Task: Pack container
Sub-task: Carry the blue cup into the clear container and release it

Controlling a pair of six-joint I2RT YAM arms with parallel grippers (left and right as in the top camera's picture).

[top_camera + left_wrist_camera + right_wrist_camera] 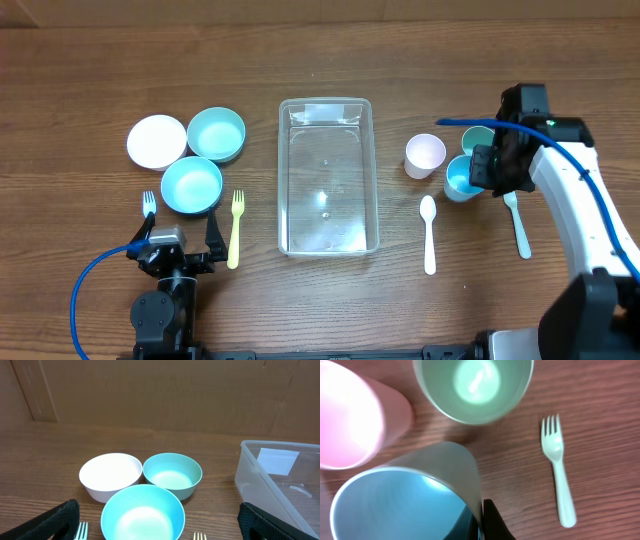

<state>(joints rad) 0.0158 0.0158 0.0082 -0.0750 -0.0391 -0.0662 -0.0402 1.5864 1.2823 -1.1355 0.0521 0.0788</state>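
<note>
The robot's right gripper needs to release the blue cup, standing upright, inside the far half of the clear rectangular container (331,157).
The clear rectangular container (283,180) stands empty in the middle of the table; its left end shows in the left wrist view (272,475). My right gripper (483,172) is shut on the wall of a blue cup (459,181), one finger inside and one outside (481,520); the cup (395,505) stands to the right of the container. A green cup (478,138) (472,385) and a pink cup (425,155) (350,415) stand beside it. My left gripper (177,243) is open and empty at the front left (160,527).
A white bowl (157,141) and two teal bowls (216,134) (192,185) sit left of the container. A pale blue fork (149,205) and a yellow fork (236,228) lie near them. A white spoon (429,235) and a pale green fork (517,222) (555,460) lie at the right.
</note>
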